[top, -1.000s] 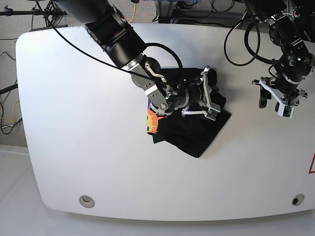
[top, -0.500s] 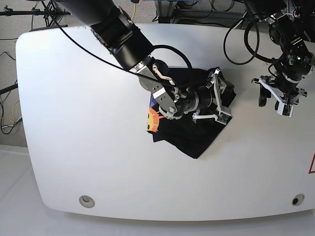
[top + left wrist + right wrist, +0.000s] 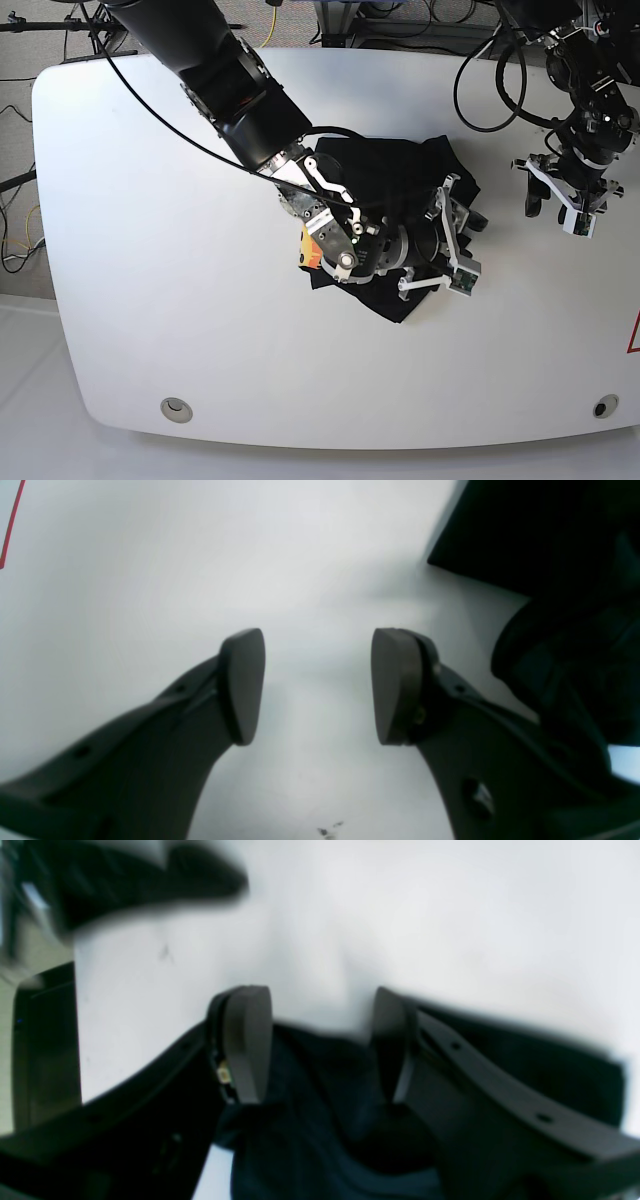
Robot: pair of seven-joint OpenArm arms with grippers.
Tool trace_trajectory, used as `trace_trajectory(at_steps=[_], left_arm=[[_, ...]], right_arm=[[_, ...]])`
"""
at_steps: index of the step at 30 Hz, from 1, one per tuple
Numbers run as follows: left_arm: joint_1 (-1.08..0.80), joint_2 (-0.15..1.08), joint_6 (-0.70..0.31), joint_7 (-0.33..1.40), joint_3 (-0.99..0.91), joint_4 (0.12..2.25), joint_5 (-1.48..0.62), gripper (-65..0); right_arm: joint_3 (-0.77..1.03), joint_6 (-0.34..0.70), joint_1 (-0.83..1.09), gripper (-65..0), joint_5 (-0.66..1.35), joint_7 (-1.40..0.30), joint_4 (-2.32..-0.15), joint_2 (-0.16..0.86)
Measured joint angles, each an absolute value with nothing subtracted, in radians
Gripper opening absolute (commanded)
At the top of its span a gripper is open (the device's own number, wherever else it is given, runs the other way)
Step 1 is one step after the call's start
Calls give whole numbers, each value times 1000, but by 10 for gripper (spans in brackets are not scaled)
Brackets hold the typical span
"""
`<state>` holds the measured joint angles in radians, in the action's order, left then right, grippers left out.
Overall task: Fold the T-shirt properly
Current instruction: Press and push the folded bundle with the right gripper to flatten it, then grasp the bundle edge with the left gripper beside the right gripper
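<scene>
I will close my right gripper on the black T-shirt's near edge (image 3: 372, 299), between its orange graphic and its corner nearest to the front edge of the table.
The black T-shirt (image 3: 400, 180) lies crumpled at the table's middle, with its orange graphic (image 3: 312, 248) showing at its left edge. My right gripper (image 3: 458, 238) sits low over the shirt's right edge with its fingers spread. In the right wrist view the right gripper (image 3: 320, 1040) is open, and dark shirt fabric (image 3: 310, 1120) lies between and below the fingers, which are not clamped on it. My left gripper (image 3: 556, 212) is open and empty above bare table, to the right of the shirt. The left wrist view shows the left gripper (image 3: 317, 685) open over the white surface.
The white table (image 3: 150, 250) has two round holes near its front edge (image 3: 176, 406) (image 3: 600, 407) and a red mark at the right edge (image 3: 634, 335). The right arm's black body (image 3: 240, 90) crosses the table's back left. Cables hang behind the table.
My right gripper has swept right and toward the front across the shirt, staying open. The shirt's right side has spread further right. The left arm has not moved.
</scene>
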<state>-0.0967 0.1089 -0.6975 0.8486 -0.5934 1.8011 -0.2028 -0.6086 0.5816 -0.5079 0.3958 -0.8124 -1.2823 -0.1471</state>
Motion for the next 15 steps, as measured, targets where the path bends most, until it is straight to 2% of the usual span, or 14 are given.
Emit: trace_trajectory(at_steps=[7,15], left_arm=[[-99,105,-698,856,-585,1888,-204,-336],[-95,103,-706,854,-481,1923,-215,-337]], right_arm=[[-512,580,-514,-335,382,-815,-1286,-144],[-435,577,-517,-339,150,-818,-1273,-114]])
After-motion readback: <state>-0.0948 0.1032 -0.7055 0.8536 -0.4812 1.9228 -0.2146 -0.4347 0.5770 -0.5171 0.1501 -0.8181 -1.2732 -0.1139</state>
